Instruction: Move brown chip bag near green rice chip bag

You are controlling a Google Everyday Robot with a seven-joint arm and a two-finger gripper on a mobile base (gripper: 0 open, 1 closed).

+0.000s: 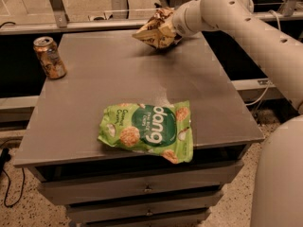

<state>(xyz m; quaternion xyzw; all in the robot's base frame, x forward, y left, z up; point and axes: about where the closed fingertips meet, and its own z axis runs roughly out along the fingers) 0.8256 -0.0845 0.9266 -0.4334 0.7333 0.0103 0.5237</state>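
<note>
The brown chip bag, lying on the table at its far edge, will be let go by my gripper on the grey table (167, 78) just behind the green rice chip bag.
The brown chip bag (156, 31), crinkled with a dark upper part and cream lower part, is held up in my gripper over the far edge of the grey table (94, 84). My gripper (174, 26) is at the bag's right end and is shut on it, with the white arm reaching in from the right. The green rice chip bag (149, 130) lies flat near the table's front edge, its "dang" lettering sideways to me. The brown bag is well behind the green bag, about a table's depth away.
A soda can (49, 57) stands upright at the table's far left. Drawers (142, 188) are below the tabletop. My white arm (255, 27) crosses the right side. Metal frame legs (57, 4) stand behind the table.
</note>
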